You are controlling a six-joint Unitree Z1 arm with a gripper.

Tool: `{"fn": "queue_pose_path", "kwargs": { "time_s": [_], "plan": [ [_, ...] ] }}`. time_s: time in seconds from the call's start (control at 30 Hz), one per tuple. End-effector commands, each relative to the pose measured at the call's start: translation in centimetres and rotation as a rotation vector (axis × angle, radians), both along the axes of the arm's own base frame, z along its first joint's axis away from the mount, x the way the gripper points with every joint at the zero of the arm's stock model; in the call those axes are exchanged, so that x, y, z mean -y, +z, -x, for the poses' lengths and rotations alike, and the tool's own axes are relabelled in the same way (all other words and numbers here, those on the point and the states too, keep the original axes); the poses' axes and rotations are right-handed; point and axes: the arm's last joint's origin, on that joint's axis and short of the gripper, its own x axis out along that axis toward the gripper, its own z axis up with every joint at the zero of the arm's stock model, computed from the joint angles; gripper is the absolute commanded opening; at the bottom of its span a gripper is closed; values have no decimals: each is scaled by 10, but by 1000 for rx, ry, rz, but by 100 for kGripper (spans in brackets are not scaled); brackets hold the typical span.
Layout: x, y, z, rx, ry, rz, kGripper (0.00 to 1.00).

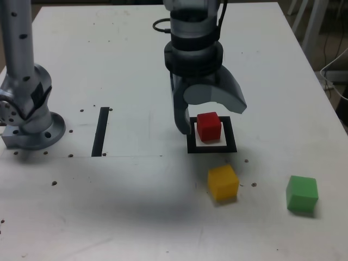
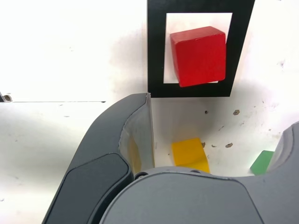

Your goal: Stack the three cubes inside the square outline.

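The red cube already sits inside the black square outline, so next my gripper closes on the opposite sides of the yellow cube [image 1: 223, 183] [image 2: 190, 154].
The red cube [image 1: 209, 126] [image 2: 198, 55] sits inside the black square outline [image 1: 213, 149] [image 2: 156, 51], turned slightly, with one edge reaching the tape. My gripper [image 1: 211, 118] [image 2: 219, 114] is open and hangs above the table near the red cube, holding nothing. The yellow cube [image 1: 223, 182] [image 2: 190, 154] rests on the table in front of the outline. The green cube [image 1: 302, 193] [image 2: 261, 162] lies further toward the exterior view's right; the wrist view shows only a corner of it.
A straight black tape strip [image 1: 100, 131] lies at the exterior view's left of the outline. The arm's grey base [image 1: 30, 122] stands at the far left. The white table [image 1: 136, 206] has small screw holes. Its right edge is near the green cube.
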Motion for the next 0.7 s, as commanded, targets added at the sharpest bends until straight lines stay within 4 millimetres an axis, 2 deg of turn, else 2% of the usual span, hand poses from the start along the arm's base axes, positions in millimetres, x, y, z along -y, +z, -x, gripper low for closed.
{"fn": "queue_pose_path", "kwargs": {
  "time_s": [0.0, 0.33, 0.67],
  "plan": [
    [2, 6, 3, 9, 2, 0, 99],
    [10, 11, 5, 18, 21, -2, 100],
    [46, 23, -1, 54, -1, -7, 100]
  ]
}}
